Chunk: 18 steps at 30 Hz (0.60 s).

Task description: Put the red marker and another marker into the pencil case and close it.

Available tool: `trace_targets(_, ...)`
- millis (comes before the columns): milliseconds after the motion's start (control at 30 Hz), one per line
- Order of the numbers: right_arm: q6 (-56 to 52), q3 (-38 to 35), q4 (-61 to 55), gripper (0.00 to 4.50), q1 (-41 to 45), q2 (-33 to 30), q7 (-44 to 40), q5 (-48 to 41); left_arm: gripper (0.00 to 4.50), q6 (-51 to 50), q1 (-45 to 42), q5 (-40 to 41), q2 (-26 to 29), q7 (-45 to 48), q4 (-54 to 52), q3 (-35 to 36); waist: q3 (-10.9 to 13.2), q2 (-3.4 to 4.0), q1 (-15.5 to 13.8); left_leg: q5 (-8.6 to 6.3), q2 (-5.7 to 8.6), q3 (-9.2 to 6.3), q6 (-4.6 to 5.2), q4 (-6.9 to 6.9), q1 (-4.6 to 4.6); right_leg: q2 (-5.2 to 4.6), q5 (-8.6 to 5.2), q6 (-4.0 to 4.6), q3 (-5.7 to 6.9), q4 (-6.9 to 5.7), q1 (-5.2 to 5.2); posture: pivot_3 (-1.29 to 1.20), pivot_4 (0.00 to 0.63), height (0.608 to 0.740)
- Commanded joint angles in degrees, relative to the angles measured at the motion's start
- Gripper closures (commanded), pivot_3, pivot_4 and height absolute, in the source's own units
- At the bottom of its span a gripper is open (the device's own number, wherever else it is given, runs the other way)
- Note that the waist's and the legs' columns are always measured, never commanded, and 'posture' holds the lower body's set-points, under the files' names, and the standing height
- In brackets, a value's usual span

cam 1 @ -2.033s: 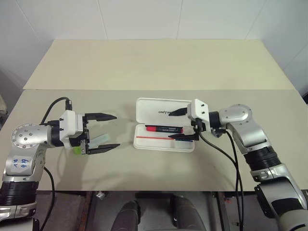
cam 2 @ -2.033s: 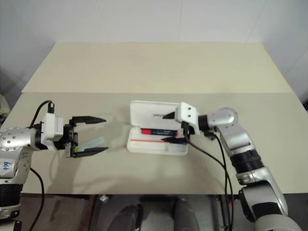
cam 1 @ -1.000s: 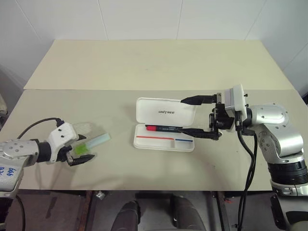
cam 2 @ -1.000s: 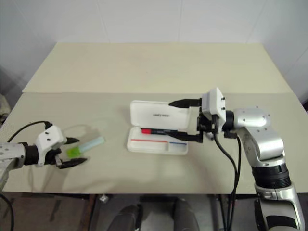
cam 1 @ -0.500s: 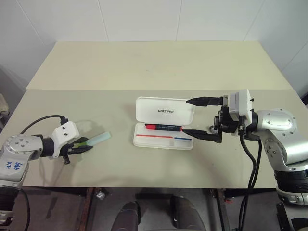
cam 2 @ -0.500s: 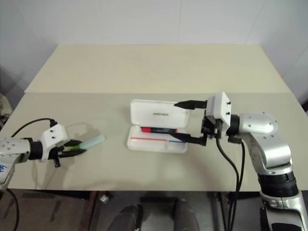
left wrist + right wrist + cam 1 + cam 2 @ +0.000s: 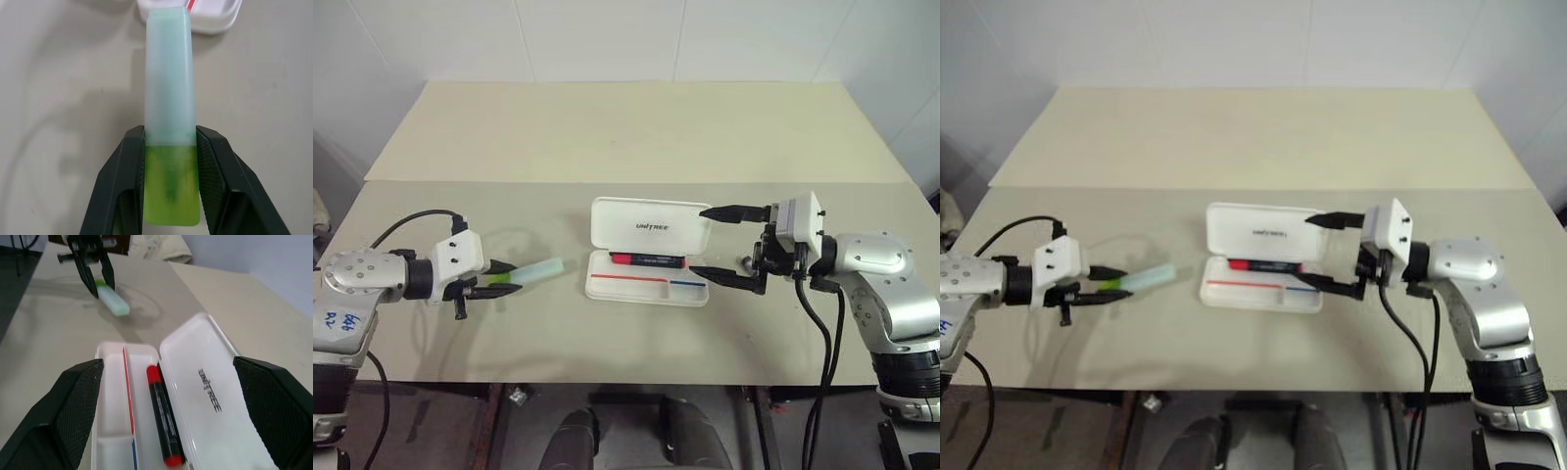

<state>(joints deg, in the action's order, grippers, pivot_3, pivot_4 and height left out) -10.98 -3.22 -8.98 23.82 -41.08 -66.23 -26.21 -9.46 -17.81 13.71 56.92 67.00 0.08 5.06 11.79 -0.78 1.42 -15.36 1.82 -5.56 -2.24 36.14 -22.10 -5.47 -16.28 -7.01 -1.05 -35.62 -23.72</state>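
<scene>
Next, my left gripper sets the green-capped highlighter down in the pencil case's long front compartment [image 7: 629, 288]. It will let go of it there, next to the red divider. The highlighter now hangs just above the table.
The green-capped highlighter [image 7: 533, 270], the other marker, hangs just above the table left of the pencil case. My left gripper [image 7: 504, 279] is shut on its green cap end, and its pale mint body [image 7: 168, 88] points toward the case. The white pencil case [image 7: 646, 297] lies open at the table's middle, its "UNITREE" lid [image 7: 210, 391] folded back. The red marker [image 7: 646, 260] lies in the tray along the hinge side. My right gripper [image 7: 700, 241] stands wide open at the case's right end, one finger over the lid corner, the other by the tray, holding nothing.
A second beige table [image 7: 626, 127] abuts the far edge, with a white wall behind it. Black cables [image 7: 406, 230] trail from both wrists. Bare tabletop [image 7: 558, 333] lies between the left gripper and the case, and in front of the case.
My left gripper shut on the highlighter's green cap, lifted it off the table and carried it right, toward the case. My right gripper stayed open and drifted slightly right.
</scene>
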Motion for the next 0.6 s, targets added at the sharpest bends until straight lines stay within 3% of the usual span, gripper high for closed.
trace_targets(33, 2.09, -2.74, -0.06, 0.00, -1.07, -1.38, -0.25, 0.04, 3.39, 0.93, -1.96, 0.51, 1.04, 1.89, -1.64, -0.24, 0.00, 0.01, 0.18, 0.00, 0.01, 0.03, 0.00, -0.01, 0.01, 0.00, 0.00, -0.01, -0.04, -0.01, -0.01, 0.00, 0.150, 0.740)
trace_targets(400, 3.39, -10.41, -4.97, 0.00, -17.11, -4.32, 3.00, 0.41, 3.39, -4.96, -20.25, -0.87, -12.18, 4.49, -2.10, -14.94, 0.01, 0.00, -1.40, 0.03, 0.12, 0.06, 0.07, 0.27, -0.03, 0.05, 0.14, -0.26, -0.15, -0.02, 0.12, 0.00, 0.150, 0.740)
trace_targets(600, 2.94, -13.08, -9.66, 0.00, -23.18, -3.32, 6.14, 0.00, 3.39, -5.65, -25.31, -3.14, -18.81, 4.23, 1.95, -20.16, 0.01, -0.01, -1.05, 0.07, 0.16, 0.17, 0.13, 0.32, 0.04, 0.09, 0.21, -0.35, -0.38, -0.09, 0.14, 0.00, 0.150, 0.740)
